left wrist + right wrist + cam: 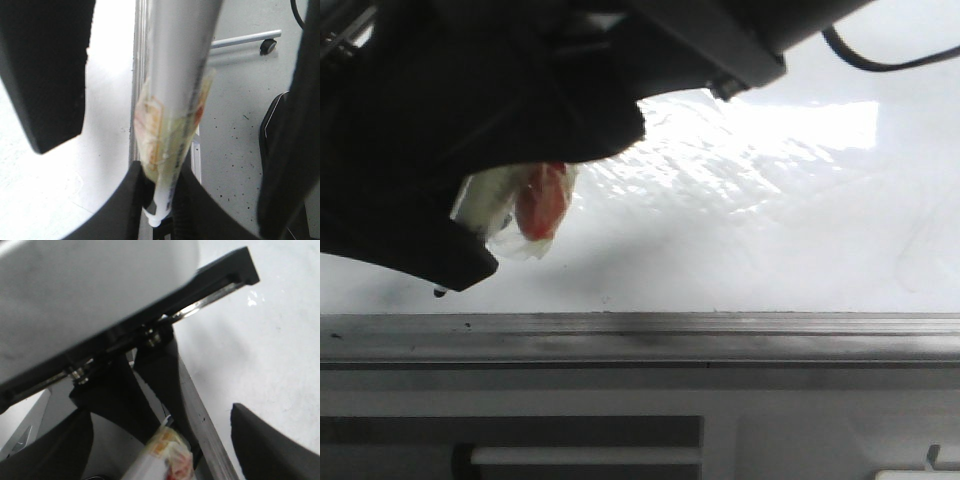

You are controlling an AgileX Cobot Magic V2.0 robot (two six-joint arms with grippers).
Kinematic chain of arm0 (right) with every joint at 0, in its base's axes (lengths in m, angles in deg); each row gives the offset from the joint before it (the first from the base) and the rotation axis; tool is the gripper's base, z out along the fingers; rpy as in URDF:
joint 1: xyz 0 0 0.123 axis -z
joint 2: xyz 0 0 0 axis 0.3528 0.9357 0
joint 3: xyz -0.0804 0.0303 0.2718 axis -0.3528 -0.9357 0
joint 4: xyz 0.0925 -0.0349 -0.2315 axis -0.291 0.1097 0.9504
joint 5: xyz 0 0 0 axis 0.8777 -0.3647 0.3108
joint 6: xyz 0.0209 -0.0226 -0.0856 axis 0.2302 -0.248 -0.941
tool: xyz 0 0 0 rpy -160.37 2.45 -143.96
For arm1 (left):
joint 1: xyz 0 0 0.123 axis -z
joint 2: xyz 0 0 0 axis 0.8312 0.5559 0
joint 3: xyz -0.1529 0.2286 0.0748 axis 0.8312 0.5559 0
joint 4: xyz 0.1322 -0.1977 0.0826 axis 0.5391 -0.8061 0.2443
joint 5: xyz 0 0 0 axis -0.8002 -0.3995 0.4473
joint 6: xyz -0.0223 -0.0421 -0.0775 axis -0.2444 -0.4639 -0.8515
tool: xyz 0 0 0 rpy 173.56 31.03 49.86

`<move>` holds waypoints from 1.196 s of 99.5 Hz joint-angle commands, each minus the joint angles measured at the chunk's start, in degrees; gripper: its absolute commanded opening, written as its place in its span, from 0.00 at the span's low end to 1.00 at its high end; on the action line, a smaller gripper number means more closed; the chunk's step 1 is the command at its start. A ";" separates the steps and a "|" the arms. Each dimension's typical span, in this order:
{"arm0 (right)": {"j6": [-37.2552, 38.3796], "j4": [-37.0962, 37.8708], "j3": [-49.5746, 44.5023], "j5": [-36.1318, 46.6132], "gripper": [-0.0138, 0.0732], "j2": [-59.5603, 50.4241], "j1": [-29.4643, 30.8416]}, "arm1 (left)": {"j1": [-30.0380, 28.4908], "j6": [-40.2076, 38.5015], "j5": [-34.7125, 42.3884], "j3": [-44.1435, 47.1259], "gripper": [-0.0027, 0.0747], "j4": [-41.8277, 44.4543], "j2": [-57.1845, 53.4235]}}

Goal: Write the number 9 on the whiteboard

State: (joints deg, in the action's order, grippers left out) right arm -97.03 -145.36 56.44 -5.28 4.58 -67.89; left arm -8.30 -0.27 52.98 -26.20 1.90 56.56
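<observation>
The robot's left gripper holds the marker close to its black tip, so next the right gripper closes on the yellowish tape (161, 131) and takes over the marker before writing.
The whiteboard (770, 230) is glossy white with wrinkled film; it also shows in the left wrist view (50, 190) and the right wrist view (260, 340). No number 9 shows on it. My left gripper (162, 200) is shut on a silver-white marker (175, 75) wrapped in yellowish tape with a red patch (540, 200). The marker's end pokes out between the fingers. My right gripper (160, 450) is open, and its black fingers (270, 440) straddle the marker (162, 457) without touching it. Both grippers fill the upper left of the front view, low over the board's near edge.
A grey metal edge rail (720, 335) runs along the board's near side. Below it lies a light grey panel with a dark slot (520, 430). A black cable (880, 60) hangs at the upper right. Speckled grey floor (235, 125) lies beyond the board's edge.
</observation>
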 commanded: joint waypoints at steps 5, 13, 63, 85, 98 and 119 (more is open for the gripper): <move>-0.02 -0.42 1.21 -0.60 0.75 -1.63 1.82 | 0.43 -0.56 2.87 -2.01 0.01 -1.43 -1.25; 0.47 -0.42 0.72 -1.67 0.75 -1.63 2.56 | 0.43 -0.56 2.87 -2.01 0.01 -1.43 -1.25; 0.90 -4.66 0.49 -1.02 0.64 -1.63 2.81 | 0.43 -0.56 2.87 -2.01 0.01 -1.43 -1.25; 0.90 -5.05 0.49 -1.83 0.35 -1.63 2.81 | 0.43 -0.56 2.87 -2.01 0.01 -1.43 -1.25; 0.90 -5.05 0.49 -2.98 0.13 -1.63 2.81 | 0.43 -0.56 2.87 -2.01 0.01 -1.43 -1.25; 0.90 -3.28 0.49 -3.65 0.09 -1.63 2.81 | 0.43 -2.69 3.27 -2.01 0.02 -2.07 -1.63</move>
State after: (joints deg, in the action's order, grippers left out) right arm -97.25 -146.52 55.39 -8.29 4.30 -65.39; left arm -8.41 -4.32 52.58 -26.20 1.47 56.56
